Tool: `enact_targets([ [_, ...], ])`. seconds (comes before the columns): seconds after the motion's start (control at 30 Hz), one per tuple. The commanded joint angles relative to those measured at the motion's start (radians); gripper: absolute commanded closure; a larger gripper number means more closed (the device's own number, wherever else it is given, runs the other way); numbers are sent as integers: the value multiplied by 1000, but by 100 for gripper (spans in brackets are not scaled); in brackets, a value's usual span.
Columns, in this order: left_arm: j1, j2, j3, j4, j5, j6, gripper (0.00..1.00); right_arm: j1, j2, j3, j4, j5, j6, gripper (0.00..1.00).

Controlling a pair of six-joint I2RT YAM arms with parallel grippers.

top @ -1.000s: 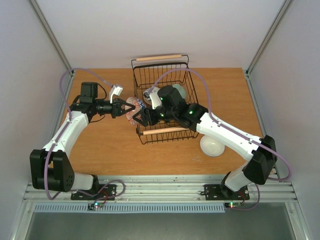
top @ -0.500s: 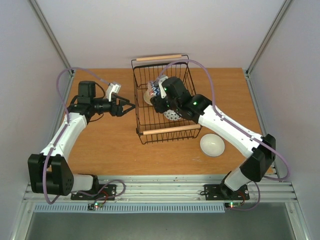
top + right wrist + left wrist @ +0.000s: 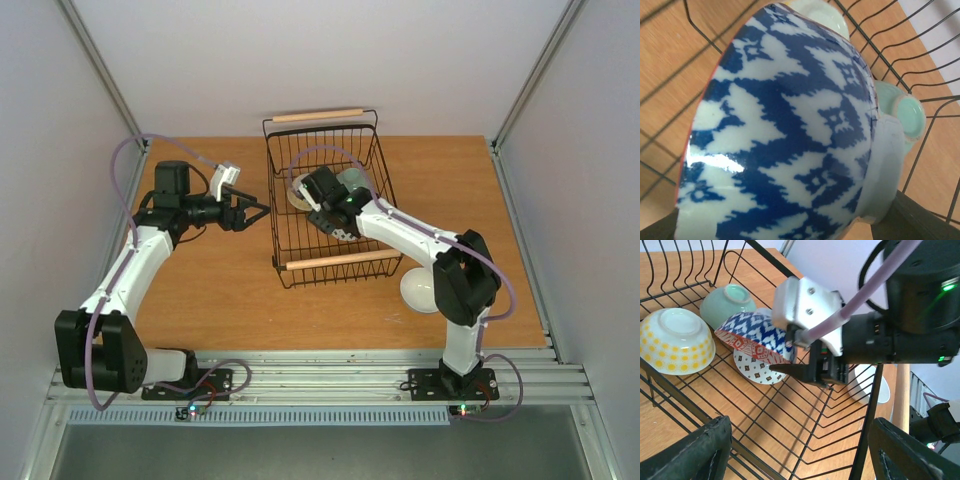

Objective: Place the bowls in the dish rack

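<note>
The robot's right gripper should release the blue-patterned bowl on the rack's bottom, on the near side of the cream bowl [image 3: 298, 228].
The black wire dish rack [image 3: 372, 262] stands mid-table. My right gripper [image 3: 312, 200] reaches inside it, shut on the blue-patterned bowl [image 3: 785, 130], which hangs tilted above the rack floor [image 3: 805, 425]. In the left wrist view that bowl [image 3: 757, 335] hovers over a white bowl with dark dots [image 3: 756, 371]. A cream bowl with yellow dots [image 3: 675, 340] and a pale green bowl [image 3: 727, 300] also lie upside down in the rack. A plain white bowl [image 3: 424, 292] sits on the table outside the rack. My left gripper [image 3: 252, 212] is open and empty, just left of the rack.
The rack's wooden handles sit at its near edge [image 3: 330, 261] and far edge [image 3: 318, 116]. The right arm [image 3: 420, 240] stretches over the rack's right side and part of the white bowl. White walls enclose the wooden table [image 3: 220, 300] on three sides.
My left gripper let go of the blue-patterned bowl, opened and drew back left. The right gripper carried the bowl from the rack's left edge into the rack.
</note>
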Motion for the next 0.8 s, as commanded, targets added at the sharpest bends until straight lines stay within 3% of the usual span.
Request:
enact_targets([
  [0.0,5,-24,-8,47,6,-5,25,1,50,17,57,121,-141,99],
  [0.4,6,-25,-8,50,5,-5,24,6,150,36,-1,82,-249,99],
  [0.57,5,-16,-8,50,7,-6,24,34,209,73,-35,146,-266,97],
  [0.63,6,-15,-8,50,4,-6,24,42,233,106,-88,140,-240,89],
  [0.77,7,-14,-8,50,3,-4,24,45,274,176,-195,93,-181,62],
])
